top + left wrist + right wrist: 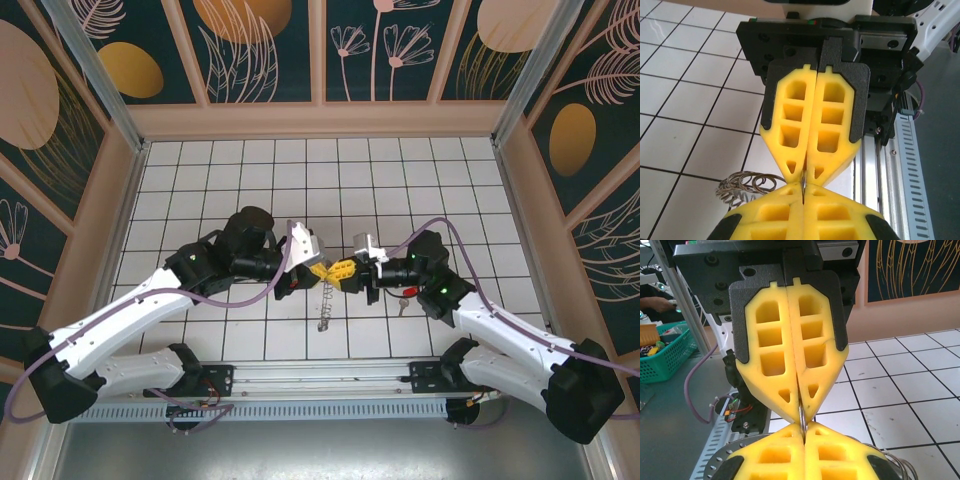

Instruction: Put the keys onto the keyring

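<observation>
The keyring's wire is sunk between the fingers of both grippers, so next my left gripper opens and pinches the wire lower (803, 196), leaving the wire's loop standing clear.
My left gripper (325, 270) and right gripper (346, 270) meet tip to tip above the middle of the tiled floor. Both are shut on the same thin metal wire of the keyring (325, 305), whose coiled length hangs down from them toward the floor. In the left wrist view the wire (803, 180) runs between my left gripper (803, 190) and the right fingers (832, 125), and loose coils (742, 184) sag to the left. The right gripper (803, 431) pinches the wire (801, 416) just the same. A red-headed key (405, 297) lies on the floor under the right wrist.
The aluminium rail (320, 378) with both arm bases runs along the near edge. Patterned walls (320, 115) box in the tiled floor on three sides. A green basket (662, 352) sits outside the cell, beyond the rail.
</observation>
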Available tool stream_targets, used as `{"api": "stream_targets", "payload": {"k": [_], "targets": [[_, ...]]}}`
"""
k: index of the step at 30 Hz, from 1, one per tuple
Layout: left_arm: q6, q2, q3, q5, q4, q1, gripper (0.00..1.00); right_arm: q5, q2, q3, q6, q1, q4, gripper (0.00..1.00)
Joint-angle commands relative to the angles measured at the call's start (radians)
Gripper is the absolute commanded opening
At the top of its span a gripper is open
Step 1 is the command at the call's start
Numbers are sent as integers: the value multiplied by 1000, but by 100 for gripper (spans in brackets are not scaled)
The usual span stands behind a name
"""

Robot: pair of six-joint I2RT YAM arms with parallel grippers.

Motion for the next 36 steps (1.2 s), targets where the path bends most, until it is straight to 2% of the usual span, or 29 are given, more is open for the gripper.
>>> {"api": "stream_targets", "payload": {"k": [1,4,9,20,23,25,27,28,29,31,34,36], "targets": [[-71,-83,-63,137,191,-6,14,15,-13,12,48,4,116,0],[-144,-118,-153,162,331,-7,27,-18,-5,4,137,3,254,0],[-235,-154,-250,163,500,-7,31,-68,21,-23,253,3,482,0],[-279,-164,-284,148,593,-6,12,-69,95,-113,451,3,916,0],[-276,-157,-283,136,600,-7,2,-74,126,-114,483,5,985,0],[-265,-149,-272,124,585,-7,0,-78,137,-115,495,5,1010,0],[-246,-145,-256,101,553,-6,0,-84,132,-103,477,4,966,0],[-230,-142,-241,85,524,-5,0,-80,118,-91,440,5,889,1],[-214,-137,-224,76,487,-7,0,-67,96,-79,394,5,789,10],[-181,-126,-185,67,411,-6,0,-16,50,-50,275,7,574,19],[-123,-101,-129,54,295,-7,0,71,-5,1,117,15,285,22],[-93,-84,-101,58,240,-7,0,100,-16,21,73,17,190,22]]}}
